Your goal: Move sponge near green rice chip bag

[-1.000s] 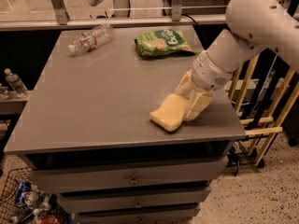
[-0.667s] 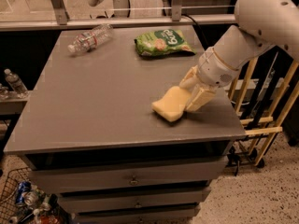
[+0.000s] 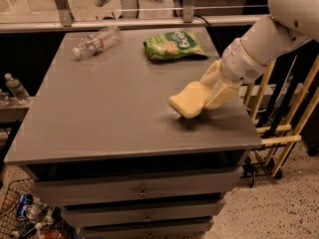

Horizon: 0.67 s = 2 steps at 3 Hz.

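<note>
Next, I let go of the sponge, now lifted a little above the table, against the green rice chip bag's front corner (image 3: 195, 57), on the side of the bag toward the wooden rack.
The pale yellow sponge (image 3: 189, 99) is held in my gripper (image 3: 212, 91), lifted a little above the grey table top (image 3: 114, 108) near its right side, tilted with its left end low. The gripper's fingers are shut on the sponge's right end. The white arm reaches in from the upper right. The green rice chip bag (image 3: 174, 45) lies flat at the back of the table, up and to the left of the sponge, apart from it.
A clear plastic water bottle (image 3: 95, 41) lies on its side at the table's back left. A wooden rack (image 3: 279, 128) stands right of the table. Drawers are below the top. Another bottle (image 3: 17, 88) stands on a shelf at the left.
The gripper has lifted the sponge off the table and carried it slightly back and right, toward the green bag. Bag and bottle have not moved.
</note>
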{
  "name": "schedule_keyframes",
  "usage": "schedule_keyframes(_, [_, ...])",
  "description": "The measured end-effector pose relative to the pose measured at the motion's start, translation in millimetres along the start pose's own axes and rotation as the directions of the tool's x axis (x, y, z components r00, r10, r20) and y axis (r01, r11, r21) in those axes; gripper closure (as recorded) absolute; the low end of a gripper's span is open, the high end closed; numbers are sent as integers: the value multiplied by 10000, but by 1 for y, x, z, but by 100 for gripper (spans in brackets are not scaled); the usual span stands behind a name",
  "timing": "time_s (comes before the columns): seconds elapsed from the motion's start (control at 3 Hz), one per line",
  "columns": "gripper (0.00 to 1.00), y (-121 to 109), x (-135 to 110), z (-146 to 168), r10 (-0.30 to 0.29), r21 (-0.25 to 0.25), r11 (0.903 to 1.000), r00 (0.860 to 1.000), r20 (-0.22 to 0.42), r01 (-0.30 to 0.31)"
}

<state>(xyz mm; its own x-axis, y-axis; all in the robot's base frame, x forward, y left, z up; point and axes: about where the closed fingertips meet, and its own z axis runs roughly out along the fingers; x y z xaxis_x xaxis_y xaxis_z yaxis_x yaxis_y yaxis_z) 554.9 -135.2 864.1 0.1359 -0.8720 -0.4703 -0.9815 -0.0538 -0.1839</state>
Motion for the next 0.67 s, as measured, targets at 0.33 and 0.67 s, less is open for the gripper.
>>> schedule_keyframes(0.33, [100, -18, 15, -2, 546, 535, 9971, 9985, 18, -547])
schedule_keyframes(0.67, [100, -54, 42, -8, 1312, 1668, 9770, 9912, 198, -1326])
